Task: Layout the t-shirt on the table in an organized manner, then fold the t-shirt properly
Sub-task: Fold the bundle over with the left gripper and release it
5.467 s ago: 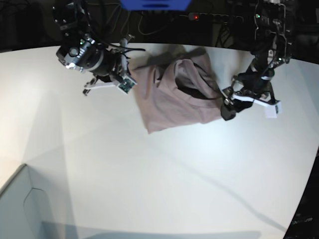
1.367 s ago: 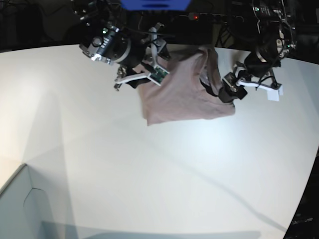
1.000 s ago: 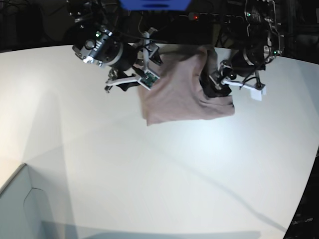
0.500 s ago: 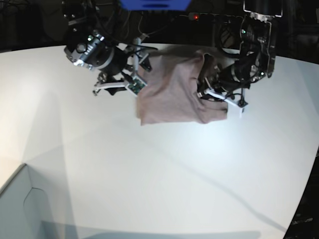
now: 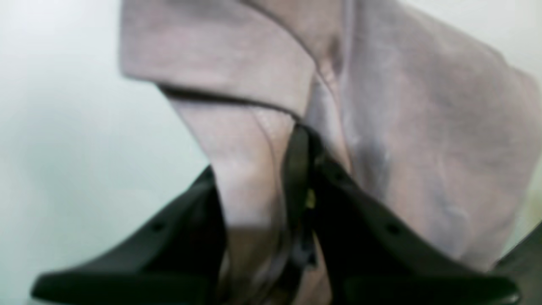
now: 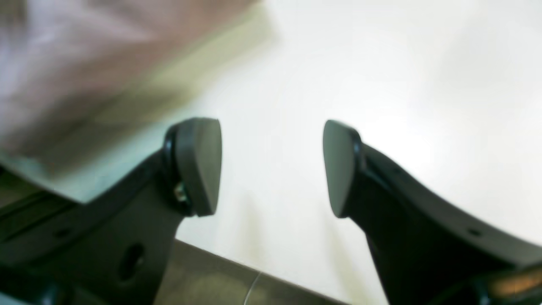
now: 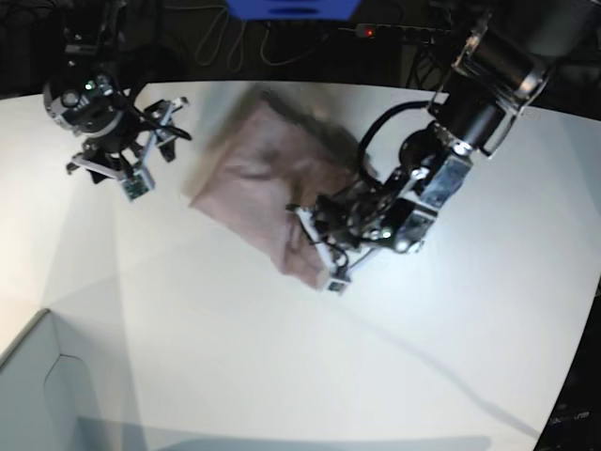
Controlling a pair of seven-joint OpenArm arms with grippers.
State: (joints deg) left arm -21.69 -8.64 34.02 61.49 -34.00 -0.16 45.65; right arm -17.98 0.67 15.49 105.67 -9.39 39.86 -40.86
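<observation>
My left gripper will let go of the mauve-pink t-shirt on the white table [image 7: 216, 164] in front of the looped cables.
The mauve-pink t-shirt [image 7: 258, 174] lies bunched and motion-blurred on the white table [image 7: 394, 357], back of centre. My left gripper [image 7: 317, 242] reaches in from the right and is shut on the shirt's near edge. In the left wrist view the dark fingers [image 5: 296, 169] pinch a fold of the t-shirt [image 5: 415, 127], which hangs away from them over the table [image 5: 63, 127]. My right gripper [image 7: 150, 146] is at the far left, apart from the shirt. It stands open [image 6: 271, 165] over bare table [image 6: 381, 84], with the t-shirt [image 6: 63, 51] blurred at the upper left.
A pale grey box corner [image 7: 38, 385] sits at the front left. Behind the table's far edge are dark cables and a blue object [image 7: 291, 7]. The table's curved edge [image 7: 573, 366] runs down the right side.
My left arm has swung left and toward the front, holding the shirt's edge and turning and dragging the whole shirt across the table. My right arm has pulled away to the left, clear of the shirt.
</observation>
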